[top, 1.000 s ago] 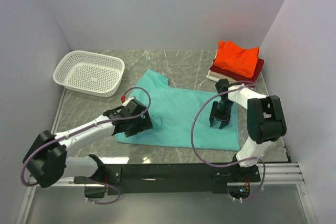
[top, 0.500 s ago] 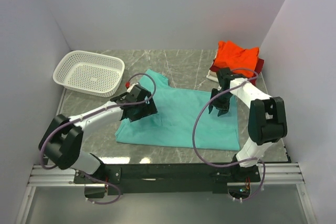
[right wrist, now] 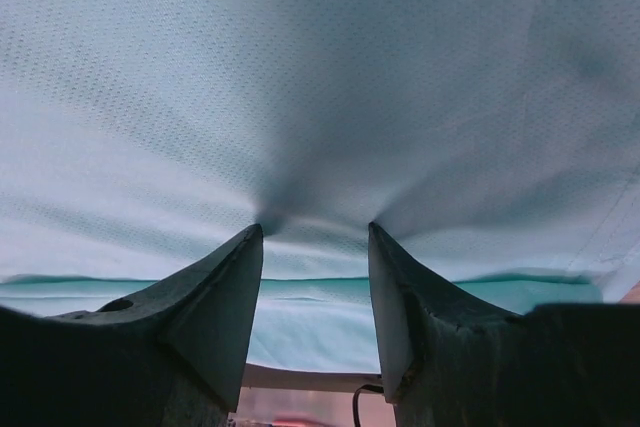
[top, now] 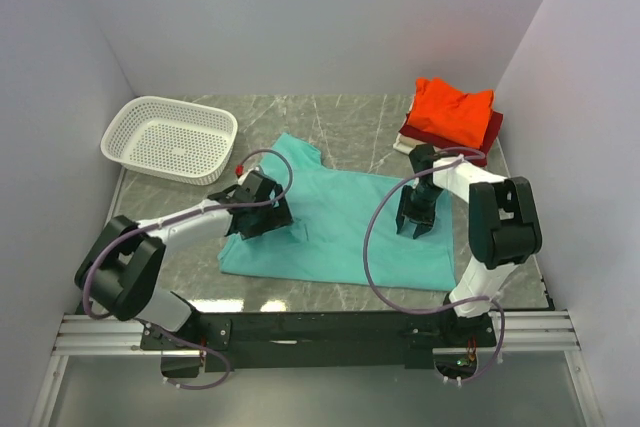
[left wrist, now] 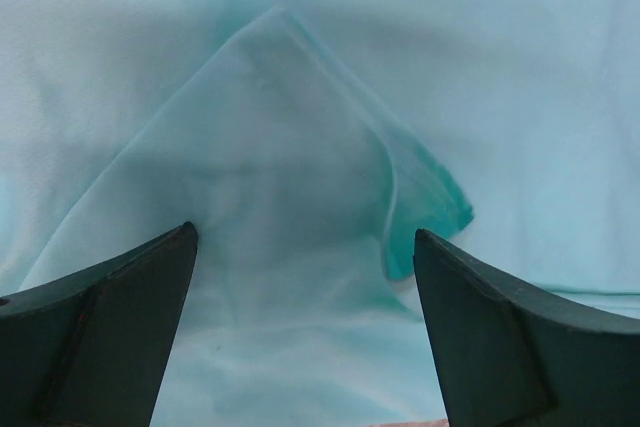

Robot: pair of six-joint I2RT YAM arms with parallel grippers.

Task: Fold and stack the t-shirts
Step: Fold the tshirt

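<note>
My left gripper needs to close next on the outer corner (top: 284,136) of the teal t-shirt's back sleeve, on the side toward the white mesh basket.
The teal t-shirt (top: 340,222) lies spread flat on the marble table, a sleeve sticking out toward the back left. My left gripper (top: 266,219) is low over the shirt's left part. In the left wrist view it (left wrist: 305,232) is wide open, with a turned-over sleeve corner (left wrist: 425,212) lying between the fingers. My right gripper (top: 415,221) stands on the shirt's right part. In the right wrist view it (right wrist: 315,229) is open with a narrower gap, its tips pressed into the puckered teal cloth (right wrist: 320,77). A folded stack stands at the back right: orange-red shirt (top: 452,107) on dark red (top: 491,130) on cream (top: 404,145).
A white mesh basket (top: 170,137) stands at the back left. Walls close in the table on the left, back and right. The arms' black base rail (top: 320,329) runs along the near edge.
Both grippers moved toward the back over the teal shirt, then came a little way back toward the near edge. The shirt lies much as before.
</note>
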